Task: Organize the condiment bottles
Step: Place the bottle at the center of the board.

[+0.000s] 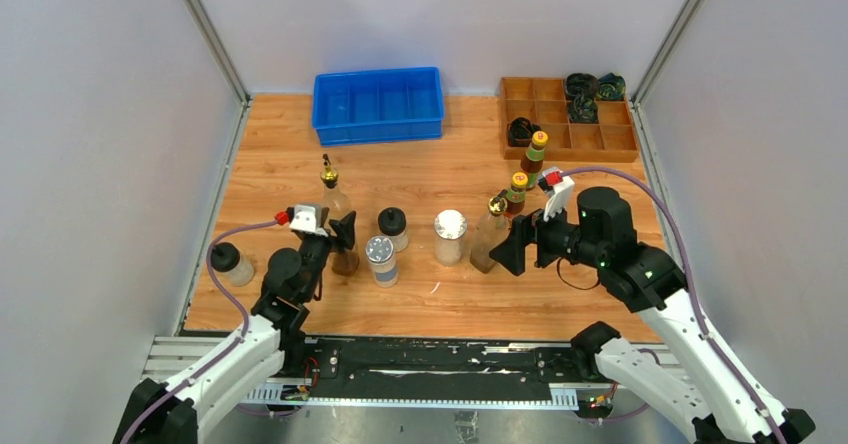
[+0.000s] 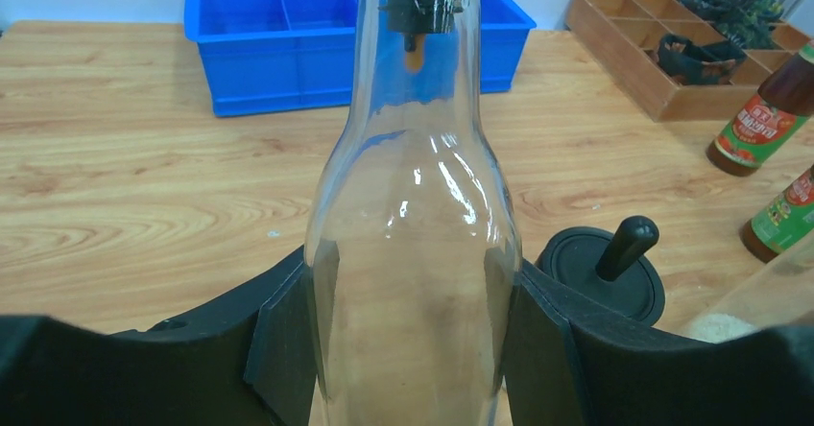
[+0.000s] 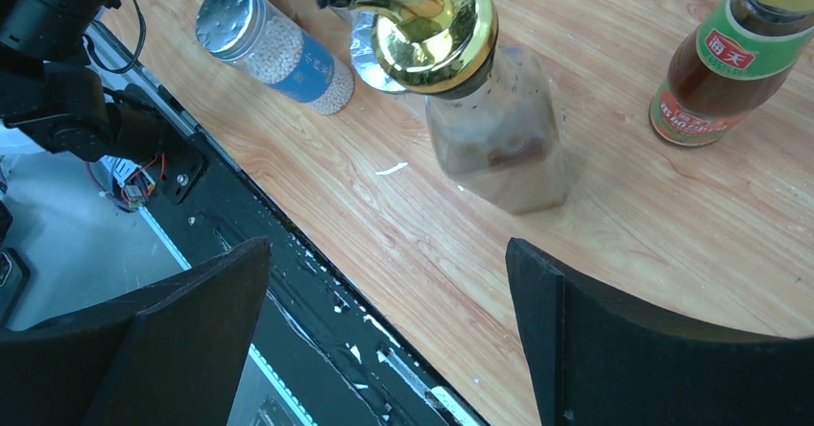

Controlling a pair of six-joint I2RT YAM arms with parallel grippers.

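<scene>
Next, I let go of the gold-spouted cruet with my left gripper on the table (image 1: 357, 249), beside the centre black-capped jar.
My left gripper (image 1: 343, 236) is shut on a tall clear gold-spouted cruet (image 1: 335, 209); in the left wrist view both pads (image 2: 288, 340) press the glass body of the cruet (image 2: 413, 234). My right gripper (image 1: 508, 249) is open and empty, just right of the second cruet (image 1: 489, 232), which stands ahead of its fingers (image 3: 499, 129). Two silver-lidded shakers (image 1: 381, 260) (image 1: 450, 236) stand mid-table. Black-capped jars stand at the left (image 1: 228, 262) and centre (image 1: 392, 226). Two yellow-capped sauce bottles (image 1: 516, 192) (image 1: 536, 151) stand at the right.
A blue divided bin (image 1: 378, 104) sits at the back centre. A brown wooden compartment tray (image 1: 560, 139) at the back right holds dark coiled items (image 1: 585, 89). The black rail (image 1: 430, 364) runs along the table's near edge.
</scene>
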